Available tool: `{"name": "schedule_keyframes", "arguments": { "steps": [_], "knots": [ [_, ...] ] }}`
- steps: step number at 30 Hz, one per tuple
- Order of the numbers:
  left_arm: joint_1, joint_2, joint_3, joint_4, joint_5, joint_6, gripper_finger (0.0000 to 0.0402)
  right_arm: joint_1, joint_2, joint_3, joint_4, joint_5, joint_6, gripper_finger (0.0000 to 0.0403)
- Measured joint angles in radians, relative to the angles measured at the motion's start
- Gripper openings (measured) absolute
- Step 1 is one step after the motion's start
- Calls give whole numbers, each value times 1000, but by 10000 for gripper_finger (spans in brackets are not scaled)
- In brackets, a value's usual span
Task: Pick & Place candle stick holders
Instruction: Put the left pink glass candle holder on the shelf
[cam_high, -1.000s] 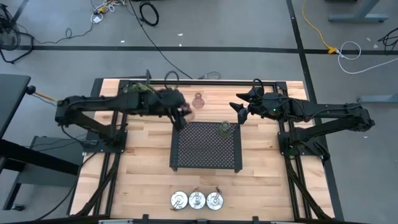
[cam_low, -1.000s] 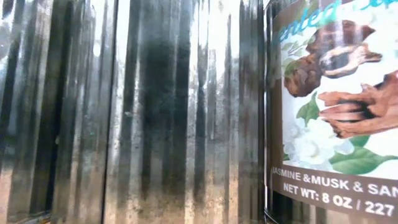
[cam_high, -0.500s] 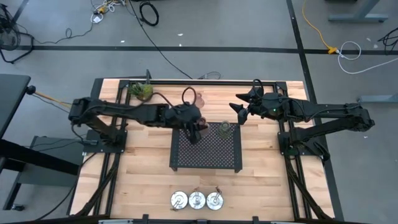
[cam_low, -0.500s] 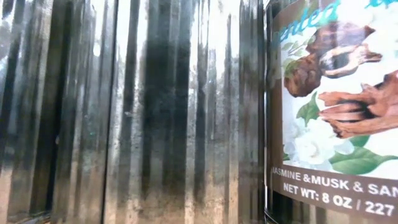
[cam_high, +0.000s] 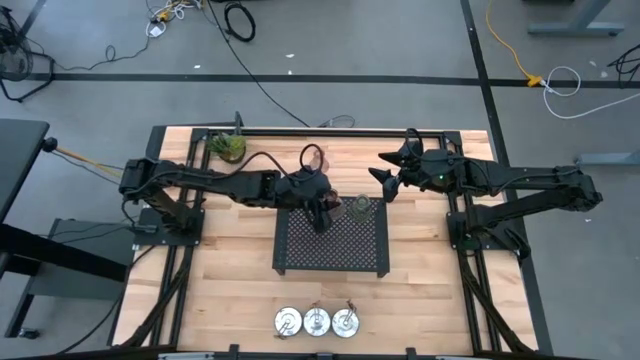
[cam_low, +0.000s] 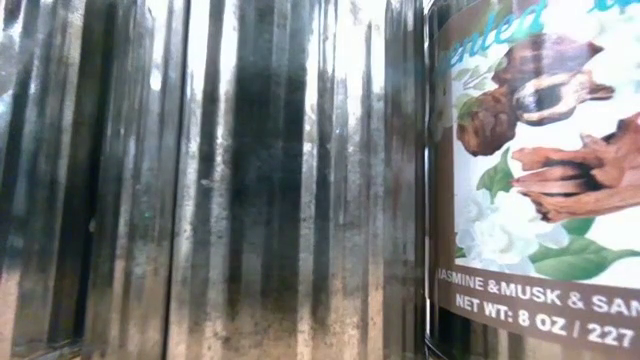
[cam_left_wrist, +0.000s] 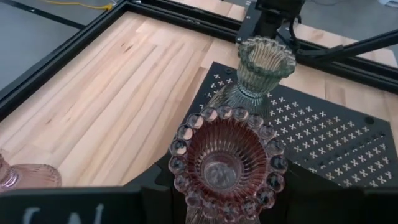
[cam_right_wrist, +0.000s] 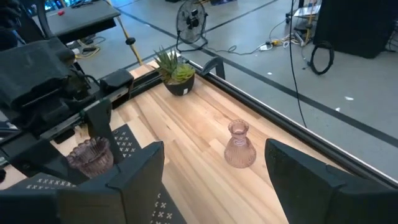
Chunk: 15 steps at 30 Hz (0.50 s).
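Observation:
My left gripper will let go of the pink glass candle stick holder on the black tray (cam_high: 340, 206), close beside the green glass holder.
My left gripper (cam_high: 322, 210) is shut on a pink glass candle stick holder (cam_left_wrist: 227, 158) over the far middle part of the black perforated tray (cam_high: 330, 250). The green glass holder (cam_high: 360, 207) stands by its base on the tray's far right corner. A second pink holder (cam_right_wrist: 239, 144) stands on the table beyond the tray. Three silver-lidded candle jars (cam_high: 317, 321) sit in a row at the near edge. My right gripper (cam_high: 383, 180) is open and empty, just beyond the green holder. My left gripper holds the pink holder below its beaded rim (cam_left_wrist: 186, 186), between its two fingers. The rim and the gripper body hide the place of contact. The holder stands upright, mouth up. I cannot tell whether its base touches the tray.
A small potted plant (cam_high: 228, 147) stands at the table's far left corner. The low view is filled by a ribbed shiny surface (cam_low: 200, 180) and a labelled jar (cam_low: 540, 170). Bare wood lies between the tray and the silver-lidded candle jars.
My left gripper has carried the pink holder toward the table's right edge and a little nearer, from beside the tray's far left corner to over the tray, close to the green holder. The holder has stayed upright.

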Motion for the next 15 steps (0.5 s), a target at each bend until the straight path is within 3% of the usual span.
{"name": "schedule_keyframes", "arguments": {
  "steps": [15],
  "knots": [
    [0,54,2,25,-1,-2,132,0,0,0,5,2,-15,279]
  ]
}}
